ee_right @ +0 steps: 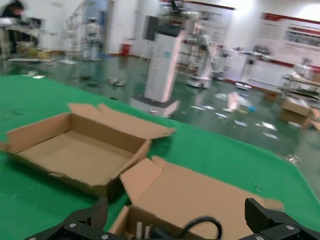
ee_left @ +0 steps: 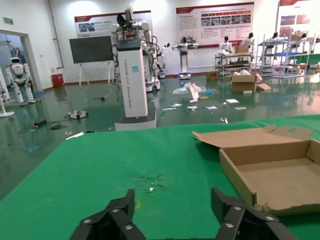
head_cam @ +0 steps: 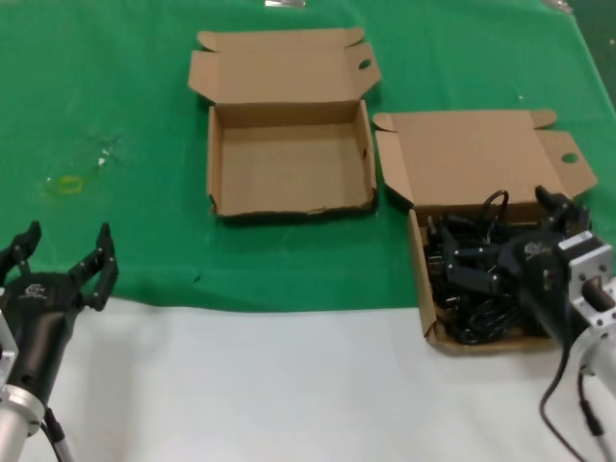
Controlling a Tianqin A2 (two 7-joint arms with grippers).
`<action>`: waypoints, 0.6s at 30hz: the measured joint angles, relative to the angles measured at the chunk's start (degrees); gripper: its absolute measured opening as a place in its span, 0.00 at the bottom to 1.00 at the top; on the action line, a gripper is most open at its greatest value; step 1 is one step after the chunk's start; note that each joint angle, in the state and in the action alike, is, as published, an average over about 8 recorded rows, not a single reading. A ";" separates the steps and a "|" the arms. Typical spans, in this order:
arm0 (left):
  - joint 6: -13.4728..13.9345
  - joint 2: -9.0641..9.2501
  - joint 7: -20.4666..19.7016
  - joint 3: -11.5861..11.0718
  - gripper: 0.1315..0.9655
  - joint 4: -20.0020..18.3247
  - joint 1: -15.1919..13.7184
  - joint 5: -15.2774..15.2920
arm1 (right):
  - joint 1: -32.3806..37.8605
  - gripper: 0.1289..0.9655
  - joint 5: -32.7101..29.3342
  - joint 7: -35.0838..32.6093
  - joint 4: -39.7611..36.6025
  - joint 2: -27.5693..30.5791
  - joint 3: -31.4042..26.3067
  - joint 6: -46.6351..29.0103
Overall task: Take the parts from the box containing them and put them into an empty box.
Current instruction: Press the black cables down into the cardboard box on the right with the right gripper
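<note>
I should close my right gripper on the tied middle (head_cam: pixel 516 229) of the black coiled cord whose loop stands up beside the parts box's lid.
The empty box (head_cam: pixel 289 164) lies open at the middle of the green cloth, lid folded back; it also shows in the left wrist view (ee_left: pixel 275 175) and the right wrist view (ee_right: pixel 75 150). The box containing the parts (head_cam: pixel 421 279) lies open to its right, lid (ee_right: pixel 200 192) folded back. Black coiled cords (head_cam: pixel 476 313) fill it; one loop (ee_right: pixel 202 222) and plug pins show in the right wrist view. My right gripper (head_cam: pixel 510 236) is open, low over the cords, holding nothing (ee_right: pixel 177 215). My left gripper (head_cam: pixel 63 255) is open and empty at the front left (ee_left: pixel 172 205).
A green cloth (head_cam: pixel 115 96) covers the far part of the table; a white strip (head_cam: pixel 289 385) runs along the front. A small yellowish mark (head_cam: pixel 67 183) and a scuffed spot (ee_left: pixel 150 182) lie on the cloth at the left.
</note>
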 joint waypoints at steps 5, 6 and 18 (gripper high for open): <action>0.00 0.00 0.00 0.00 0.47 0.00 0.00 0.00 | 4.56 1.00 1.78 2.35 0.50 9.37 -6.39 -2.85; 0.00 0.00 0.00 0.00 0.47 0.00 0.00 0.00 | 5.70 1.00 1.65 3.18 0.43 11.21 -7.55 -4.06; 0.00 0.00 0.00 0.00 0.23 0.00 0.00 0.00 | 22.68 1.00 -5.25 6.68 -4.75 24.86 -15.63 -30.56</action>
